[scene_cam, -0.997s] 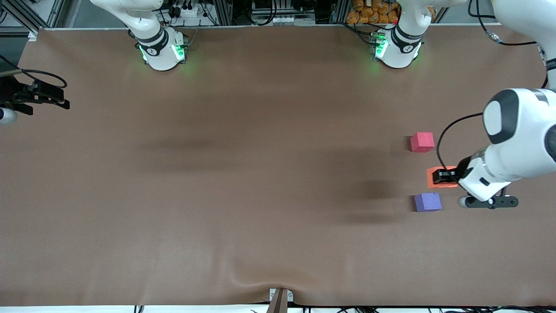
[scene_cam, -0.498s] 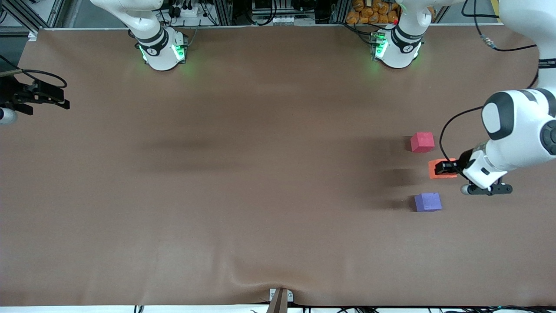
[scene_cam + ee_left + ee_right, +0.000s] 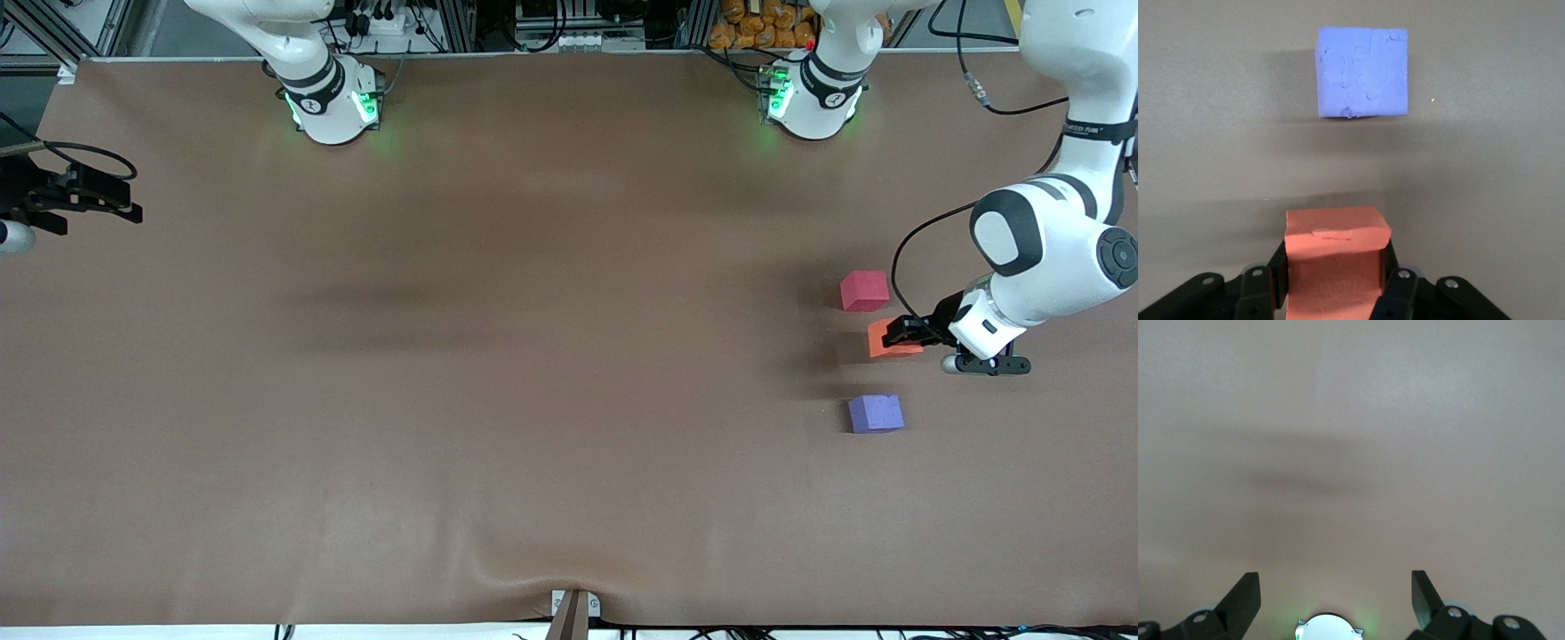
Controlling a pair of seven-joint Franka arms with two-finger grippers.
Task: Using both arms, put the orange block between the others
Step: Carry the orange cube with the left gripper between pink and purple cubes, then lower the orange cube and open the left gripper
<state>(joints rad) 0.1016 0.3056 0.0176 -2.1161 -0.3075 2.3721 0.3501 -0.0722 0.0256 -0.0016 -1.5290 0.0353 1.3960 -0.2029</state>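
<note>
My left gripper needs to let go of the orange block on the cloth midway (image 3: pixel 872 357) (image 3: pixel 1359 195) between the red-pink cube and the purple cube. The orange block is now held low over the table.
My left gripper (image 3: pixel 900 333) is shut on the orange block (image 3: pixel 883 339) and holds it low over the table. It sits in the gap between the red-pink cube (image 3: pixel 864 291) and the purple cube (image 3: pixel 876 413), slightly toward the left arm's end. In the left wrist view the orange block (image 3: pixel 1335 257) fills the left gripper (image 3: pixel 1333 267), both fingers pressing its sides, with the purple cube (image 3: pixel 1363 71) on the cloth a short way off. My right gripper (image 3: pixel 93 197) waits at the right arm's end of the table. Its own view shows it open (image 3: pixel 1335 585) and holding nothing.
Brown cloth (image 3: pixel 533 356) covers the whole table, with a wrinkle by a small bracket (image 3: pixel 573 609) at the edge nearest the camera. The two arm bases (image 3: pixel 333 107) (image 3: pixel 811 98) glow green along the farthest edge.
The left gripper has carried the orange block away from the purple cube's side toward the red-pink cube and lower, into the gap. The right arm has not moved.
</note>
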